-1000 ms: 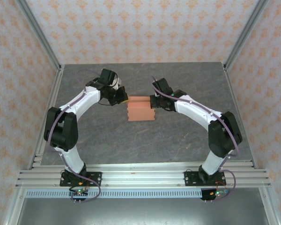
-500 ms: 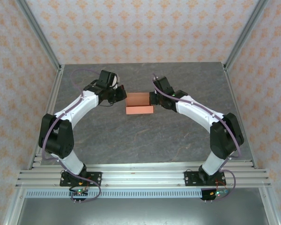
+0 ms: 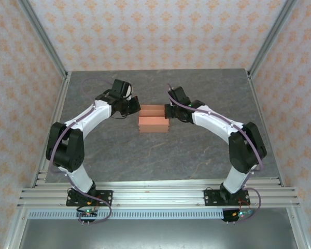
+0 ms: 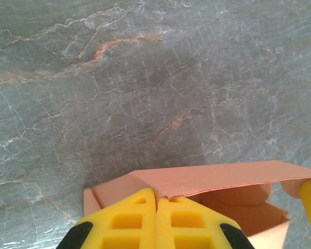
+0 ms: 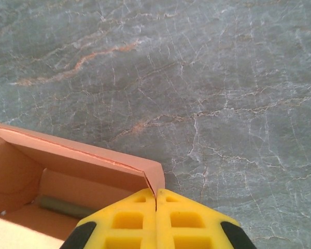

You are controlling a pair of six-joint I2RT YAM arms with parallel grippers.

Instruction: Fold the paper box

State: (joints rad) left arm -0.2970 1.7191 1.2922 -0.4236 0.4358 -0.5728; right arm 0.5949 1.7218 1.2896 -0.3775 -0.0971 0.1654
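Note:
Both grippers pinch the lid's ends and the box's front side is unheld, so the robot's right gripper should open and move to brace that front side [image 3: 153, 125] before the lid closes.
The paper box [image 3: 153, 123] is a small salmon-orange open box in the middle of the table, held between both arms. My left gripper [image 3: 137, 109] is shut on its lid's left end; in the left wrist view the yellow fingers [image 4: 156, 199] pinch the card's edge, with the long lid running to the right. My right gripper [image 3: 168, 111] is shut on the right end. The right wrist view shows it [image 5: 156, 193] pinching the corner of the lid, and the box [image 5: 93, 161]'s open inside lies to the left.
The grey marbled table [image 3: 145, 155] spreads on all sides of the box. Metal frame posts [image 3: 52, 57] and patterned walls close it in at the back and sides. The arms' bases sit on the rail [image 3: 155, 197] at the near edge.
Both grippers stayed shut on the box. It was carried a little farther back and tipped half a second ago, and has since come back toward the near side.

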